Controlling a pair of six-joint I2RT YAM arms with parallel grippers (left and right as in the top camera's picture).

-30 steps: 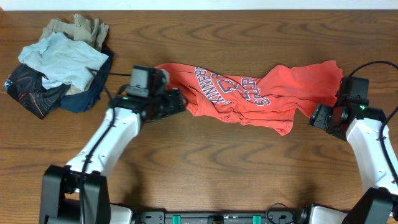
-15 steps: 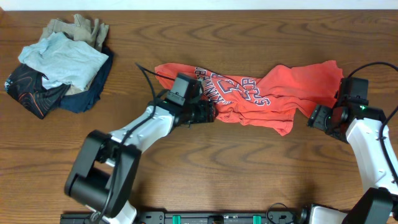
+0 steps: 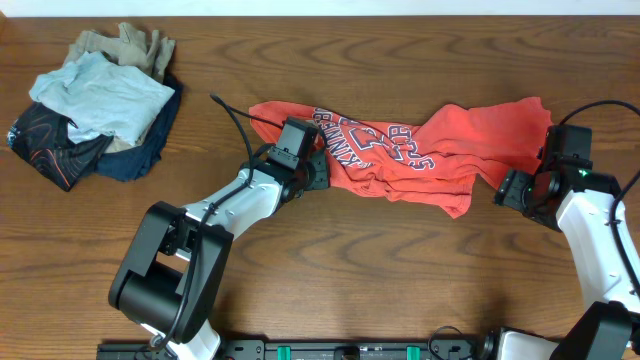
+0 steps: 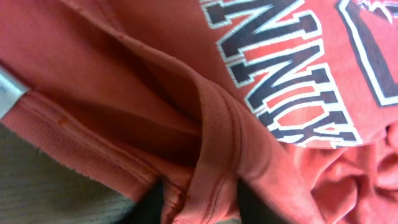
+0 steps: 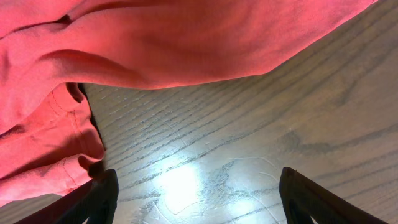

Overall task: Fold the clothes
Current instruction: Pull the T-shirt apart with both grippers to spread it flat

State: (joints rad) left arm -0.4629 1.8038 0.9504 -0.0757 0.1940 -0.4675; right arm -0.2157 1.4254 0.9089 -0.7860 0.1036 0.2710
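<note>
I am opening my left gripper at the ribbed fold; the T-shirt's near side is bunched, so I need to pull the bunched side (image 3: 368, 187) toward me.
The coral-red T-shirt (image 3: 420, 150) lies crumpled across the far middle of the table, its lettering facing up. My left gripper (image 3: 318, 177) is at its lower left part. In the left wrist view the left gripper (image 4: 202, 208) is shut on a ribbed fold of the T-shirt (image 4: 124, 74), with a white tag (image 4: 9, 93) at the left edge. My right gripper (image 3: 508, 188) is by the shirt's right end. In the right wrist view the right gripper (image 5: 199, 199) is open over bare wood, and the T-shirt (image 5: 155, 37) lies just beyond and to the left of its fingers.
A heap of light-blue, tan, navy and black garments (image 3: 95, 105) lies at the far left corner. The wooden table (image 3: 400, 270) stretches out in front of the shirt. A black cable (image 3: 235, 120) arcs up from my left arm.
My left gripper moved right onto the shirt's lower left part. The right arm has not moved.
</note>
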